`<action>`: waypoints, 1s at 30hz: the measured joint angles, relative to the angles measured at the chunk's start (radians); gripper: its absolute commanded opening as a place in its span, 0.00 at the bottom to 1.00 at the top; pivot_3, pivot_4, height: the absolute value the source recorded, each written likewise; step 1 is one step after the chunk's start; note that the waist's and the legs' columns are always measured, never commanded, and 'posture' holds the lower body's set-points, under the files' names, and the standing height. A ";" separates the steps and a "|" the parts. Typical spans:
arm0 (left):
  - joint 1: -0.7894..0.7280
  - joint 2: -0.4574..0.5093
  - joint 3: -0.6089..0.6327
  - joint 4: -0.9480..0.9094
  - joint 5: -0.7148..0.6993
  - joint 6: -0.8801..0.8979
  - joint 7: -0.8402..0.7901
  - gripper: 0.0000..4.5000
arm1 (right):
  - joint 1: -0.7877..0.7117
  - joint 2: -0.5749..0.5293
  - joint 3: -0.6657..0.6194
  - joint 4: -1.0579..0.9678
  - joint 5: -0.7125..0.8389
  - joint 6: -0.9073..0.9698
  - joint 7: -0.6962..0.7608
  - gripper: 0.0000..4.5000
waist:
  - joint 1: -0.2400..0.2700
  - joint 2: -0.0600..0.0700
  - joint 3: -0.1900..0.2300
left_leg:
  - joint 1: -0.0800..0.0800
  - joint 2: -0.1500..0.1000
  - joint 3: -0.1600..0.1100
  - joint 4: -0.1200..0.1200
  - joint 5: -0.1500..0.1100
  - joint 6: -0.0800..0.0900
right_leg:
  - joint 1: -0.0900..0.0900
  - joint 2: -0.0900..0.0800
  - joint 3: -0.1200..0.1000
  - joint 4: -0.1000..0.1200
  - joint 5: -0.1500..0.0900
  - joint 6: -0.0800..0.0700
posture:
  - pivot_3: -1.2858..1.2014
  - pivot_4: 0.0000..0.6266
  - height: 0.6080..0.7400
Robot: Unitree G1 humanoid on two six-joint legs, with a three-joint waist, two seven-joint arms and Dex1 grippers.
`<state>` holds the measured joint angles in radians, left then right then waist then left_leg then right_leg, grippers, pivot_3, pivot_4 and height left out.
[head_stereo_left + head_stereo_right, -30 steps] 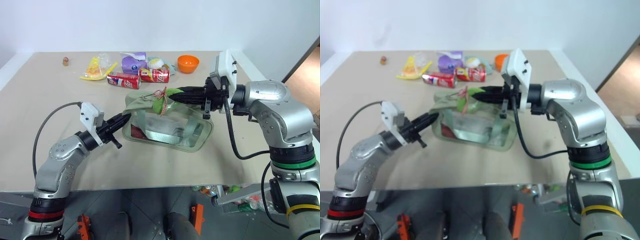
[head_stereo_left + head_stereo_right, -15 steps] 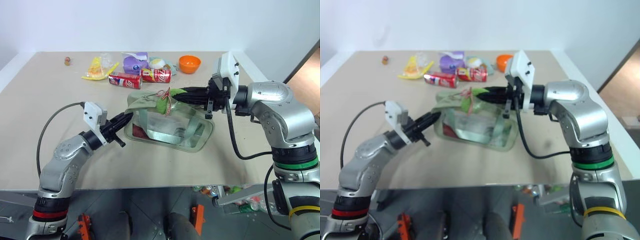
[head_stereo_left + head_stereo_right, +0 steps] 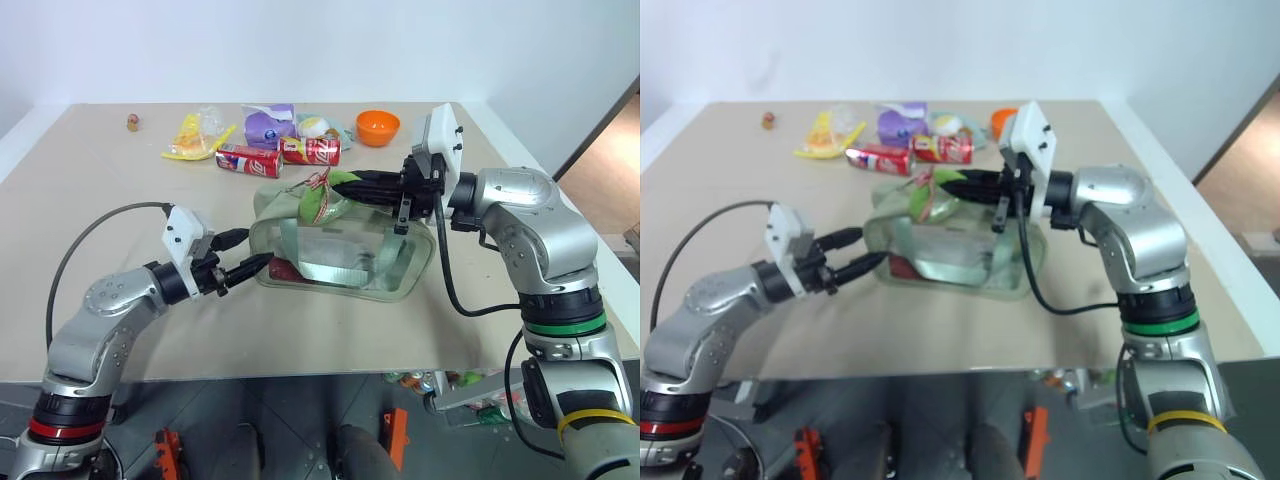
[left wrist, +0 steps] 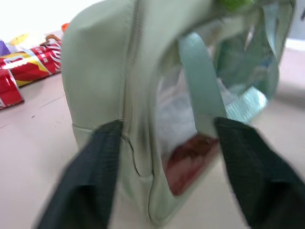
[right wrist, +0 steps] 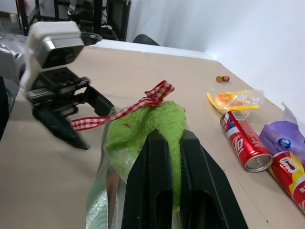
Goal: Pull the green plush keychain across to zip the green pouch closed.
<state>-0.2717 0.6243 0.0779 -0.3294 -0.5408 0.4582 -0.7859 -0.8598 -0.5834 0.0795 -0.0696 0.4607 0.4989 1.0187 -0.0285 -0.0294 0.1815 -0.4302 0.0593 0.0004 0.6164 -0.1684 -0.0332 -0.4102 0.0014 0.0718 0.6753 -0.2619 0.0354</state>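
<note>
The pouch's end has my left gripper low beside it, so that gripper should lift and pinch the top edge (image 3: 273,209) by the zipper before my right gripper pulls the plush.
The green pouch (image 3: 345,255) lies in the middle of the table, with clear side windows and a strap handle. The green plush keychain (image 5: 136,131), with a red checked ribbon (image 5: 143,102), sits on the pouch's top near its left end. My right gripper (image 3: 338,183) reaches in level from the right and is shut on the plush. My left gripper (image 3: 246,254) is open at the pouch's left end. In the left wrist view its two fingers (image 4: 102,157) stand on either side of that end, around the zipper seam (image 4: 136,71).
At the table's far side lie two red cans (image 3: 248,160), a yellow snack bag (image 3: 190,138), a purple pack (image 3: 268,126), an orange bowl (image 3: 378,126) and a small brown object (image 3: 131,122). The table's near edge runs well in front of the pouch, with open table between.
My left gripper, shut at the pouch's left end before, has opened, and its fingers now straddle that end. The right gripper stays shut on the plush.
</note>
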 measured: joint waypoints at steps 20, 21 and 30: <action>-0.217 -0.058 0.015 0.127 -0.054 0.023 -0.027 0.83 | 0.028 0.021 0.000 0.010 -0.034 -0.006 -0.002 0.00 | 0.001 0.000 0.000 | 0.000 0.000 0.000 0.000 0.000 0.000 | 0.000 0.001 0.000 0.000 0.000 0.000 | 0.52 0.24 1.00; -0.219 -0.060 0.015 0.133 -0.057 0.028 -0.029 0.83 | 0.028 0.019 0.000 0.006 -0.035 -0.005 -0.004 0.00 | 0.001 0.000 0.000 | 0.000 0.000 0.000 0.000 0.000 0.000 | 0.000 0.001 0.000 0.000 0.000 0.000 | 0.52 0.24 1.00; -0.240 -0.084 0.015 0.159 -0.057 0.029 -0.030 0.35 | 0.030 0.013 0.000 -0.015 -0.035 0.005 -0.021 0.00 | 0.001 0.000 0.000 | 0.000 0.000 0.000 0.000 0.000 0.000 | 0.000 0.001 0.000 0.000 0.000 0.000 | 0.52 0.24 1.00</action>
<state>-0.5112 0.5405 0.0926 -0.1706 -0.5974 0.4873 -0.8159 -0.8297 -0.5704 0.0799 -0.0847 0.4259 0.5043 0.9980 -0.0274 -0.0295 0.1816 -0.4305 0.0595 -0.0001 0.6168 -0.1685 -0.0330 -0.4100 0.0023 0.0714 0.6756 -0.2617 0.0356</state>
